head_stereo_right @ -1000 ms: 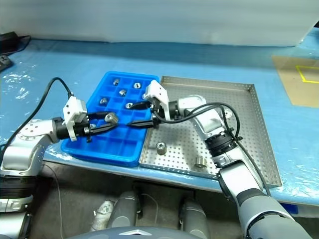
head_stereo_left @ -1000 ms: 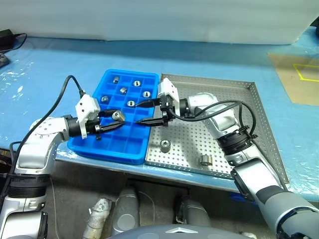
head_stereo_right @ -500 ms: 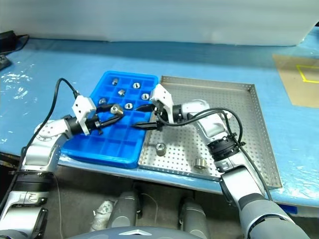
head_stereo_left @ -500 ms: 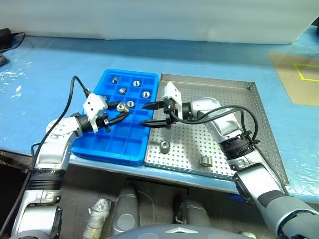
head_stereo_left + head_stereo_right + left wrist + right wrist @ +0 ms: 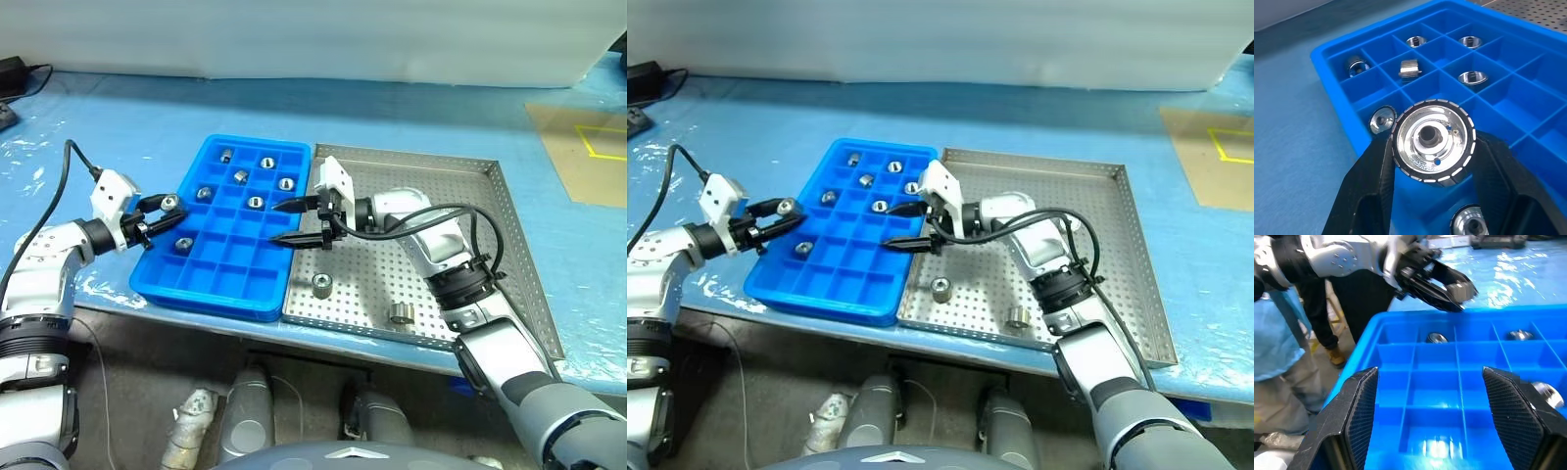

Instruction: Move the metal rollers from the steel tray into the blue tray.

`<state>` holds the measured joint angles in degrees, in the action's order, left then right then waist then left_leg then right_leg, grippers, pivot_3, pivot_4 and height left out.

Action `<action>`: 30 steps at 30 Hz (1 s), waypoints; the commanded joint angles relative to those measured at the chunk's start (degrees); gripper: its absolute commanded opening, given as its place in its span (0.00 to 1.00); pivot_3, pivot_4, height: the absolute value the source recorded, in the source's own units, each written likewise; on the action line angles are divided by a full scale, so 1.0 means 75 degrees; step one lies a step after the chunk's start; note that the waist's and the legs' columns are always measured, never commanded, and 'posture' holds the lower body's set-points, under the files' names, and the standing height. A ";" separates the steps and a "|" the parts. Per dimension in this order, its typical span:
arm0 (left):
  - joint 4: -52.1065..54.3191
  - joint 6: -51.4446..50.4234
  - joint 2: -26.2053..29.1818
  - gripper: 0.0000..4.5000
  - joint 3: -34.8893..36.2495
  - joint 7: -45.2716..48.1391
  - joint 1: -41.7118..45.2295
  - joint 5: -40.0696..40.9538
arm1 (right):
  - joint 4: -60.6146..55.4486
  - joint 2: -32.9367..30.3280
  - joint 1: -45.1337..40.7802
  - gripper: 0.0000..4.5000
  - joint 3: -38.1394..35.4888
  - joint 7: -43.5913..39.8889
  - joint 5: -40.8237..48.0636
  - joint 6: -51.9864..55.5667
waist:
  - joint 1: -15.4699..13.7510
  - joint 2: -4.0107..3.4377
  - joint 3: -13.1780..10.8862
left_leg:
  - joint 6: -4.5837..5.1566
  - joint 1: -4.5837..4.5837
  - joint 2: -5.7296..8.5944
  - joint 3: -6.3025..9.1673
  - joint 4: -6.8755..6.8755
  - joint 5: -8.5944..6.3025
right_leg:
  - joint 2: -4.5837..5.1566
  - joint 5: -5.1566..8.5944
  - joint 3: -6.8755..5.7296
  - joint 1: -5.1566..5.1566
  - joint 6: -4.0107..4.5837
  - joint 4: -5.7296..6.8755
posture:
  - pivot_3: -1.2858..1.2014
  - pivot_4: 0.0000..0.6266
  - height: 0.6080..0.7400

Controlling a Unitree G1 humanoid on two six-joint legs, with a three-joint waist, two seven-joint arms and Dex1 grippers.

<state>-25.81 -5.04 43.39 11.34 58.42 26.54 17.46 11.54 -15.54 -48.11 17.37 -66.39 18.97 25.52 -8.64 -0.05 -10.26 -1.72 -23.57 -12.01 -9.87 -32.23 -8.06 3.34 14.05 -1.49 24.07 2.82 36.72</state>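
Observation:
The metal roller, held just above the blue tray's edge, will be released by my left gripper in the empty compartment (image 5: 219, 220) (image 5: 1472, 127) between the front and middle rollers of the blue tray.
My left gripper (image 5: 174, 209) is shut on a ridged metal roller (image 5: 1432, 142), held just above the left edge of the blue tray (image 5: 211, 297). Several metal rollers (image 5: 256, 203) lie in the tray's far compartments, and one (image 5: 183, 243) sits near its left side. My right gripper (image 5: 275, 222) hangs open and empty over the blue tray's right edge, pointing left. On the steel tray (image 5: 421, 155) two rollers remain, one (image 5: 320, 286) near the front left and one (image 5: 400, 314) by the front rim.
Both trays sit side by side on a blue-covered table (image 5: 118, 117), close to its front edge. A cable (image 5: 480, 230) loops from my right arm over the steel tray. A person in blue clothing (image 5: 1273, 333) stands on the near side of the table, off to my left.
My left arm has swung left with the roller, from over the middle of the blue tray to its left edge. The right gripper has stayed open in place.

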 commanded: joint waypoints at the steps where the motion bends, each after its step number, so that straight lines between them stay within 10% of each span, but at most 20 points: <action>1: -0.0483 0.0503 -0.0108 0.42 -0.0037 -0.0135 0.0601 -0.0186 | -0.0072 0.0322 -0.0305 0.78 0.0102 -0.0179 0.0046 -0.0164 | -0.0006 0.0004 0.0002 | -0.0001 0.0001 -0.0001 0.0002 0.0000 0.0001 | -0.0001 0.0000 -0.0001 0.0000 0.0001 0.0003 | 0.59 0.24 1.00; 25: -0.1594 0.0948 -0.1244 0.42 -0.0924 0.0444 0.0927 -0.0699 | -0.0787 -0.0027 0.0389 0.78 -0.0048 0.0546 -0.0072 0.0089 | 0.0106 0.0026 0.0006 | -0.0025 -0.0008 0.0000 0.0003 -0.0003 0.0015 | -0.0003 0.0004 -0.0006 0.0007 0.0007 0.0008 | 0.55 0.24 1.00; 30: -0.2012 0.1276 -0.1282 0.70 -0.0887 0.0039 0.1147 -0.0907 | -0.0865 -0.0076 0.0477 0.78 -0.0085 0.0708 -0.0068 0.0125 | 0.0157 0.0027 0.0007 | -0.0025 -0.0007 0.0002 0.0004 -0.0005 0.0016 | -0.0002 0.0004 -0.0006 0.0004 0.0007 0.0009 | 0.54 0.24 1.00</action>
<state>-40.21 3.29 33.63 4.68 59.37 34.67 11.43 7.96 -15.99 -44.51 18.59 -61.45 18.00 26.71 -7.46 0.15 -10.21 -1.92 -23.62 -12.00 -9.84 -32.27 -7.94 3.32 14.07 -1.53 24.10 2.86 36.78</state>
